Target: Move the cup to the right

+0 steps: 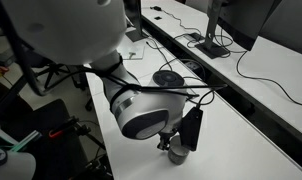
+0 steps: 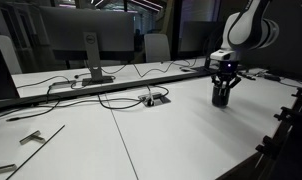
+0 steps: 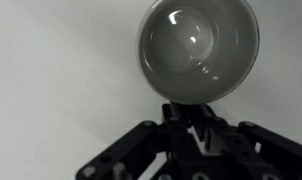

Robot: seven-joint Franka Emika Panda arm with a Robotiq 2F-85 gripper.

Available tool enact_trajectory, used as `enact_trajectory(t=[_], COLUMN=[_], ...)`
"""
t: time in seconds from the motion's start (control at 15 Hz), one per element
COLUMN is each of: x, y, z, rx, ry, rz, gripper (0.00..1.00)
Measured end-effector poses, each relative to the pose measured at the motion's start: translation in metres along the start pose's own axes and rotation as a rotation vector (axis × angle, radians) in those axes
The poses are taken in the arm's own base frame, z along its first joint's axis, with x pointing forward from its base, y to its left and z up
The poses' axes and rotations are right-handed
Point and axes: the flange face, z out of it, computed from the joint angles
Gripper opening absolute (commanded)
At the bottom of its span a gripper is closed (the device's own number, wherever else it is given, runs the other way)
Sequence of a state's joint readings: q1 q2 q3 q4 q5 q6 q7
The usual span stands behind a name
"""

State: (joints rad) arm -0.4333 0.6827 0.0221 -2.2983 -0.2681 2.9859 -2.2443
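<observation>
I will use my gripper to set the cup down. It will go on the bare white table, slightly nearer the flat dark device (image 1: pixel 184 144).
The cup (image 3: pixel 199 48) is small, round and dark grey with a paler inside, and it fills the top of the wrist view. My gripper (image 3: pixel 191 118) is shut, its two fingertips pinching the cup's near wall. In both exterior views the gripper (image 1: pixel 179 138) (image 2: pixel 222 92) points straight down, with the cup (image 1: pixel 177 153) (image 2: pixel 221 100) at its tip, at or just above the white table (image 1: pixel 231 120) (image 2: pixel 161 135). I cannot tell whether the cup touches the table.
A silver metal cable port with cables (image 1: pixel 167 77) (image 2: pixel 152 98) lies near the middle seam of the table. Monitors on stands (image 2: pixel 91 45) and loose cables (image 1: pixel 261 75) stand farther back. The table edge (image 2: pixel 261 145) is well away from the gripper.
</observation>
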Motion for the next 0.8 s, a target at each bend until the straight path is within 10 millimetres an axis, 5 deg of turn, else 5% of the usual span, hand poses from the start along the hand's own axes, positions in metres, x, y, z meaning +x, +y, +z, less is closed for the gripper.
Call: enact_trajectory(t=[0.4,0.8], x=[-0.006,-0.008], y=[0.019,0.025], z=[-0.014,-0.003], rx=[-0.112,-0.165], ry=[-0.03,0.005], rz=[0.023,0.052], gripper=[0.04,0.04])
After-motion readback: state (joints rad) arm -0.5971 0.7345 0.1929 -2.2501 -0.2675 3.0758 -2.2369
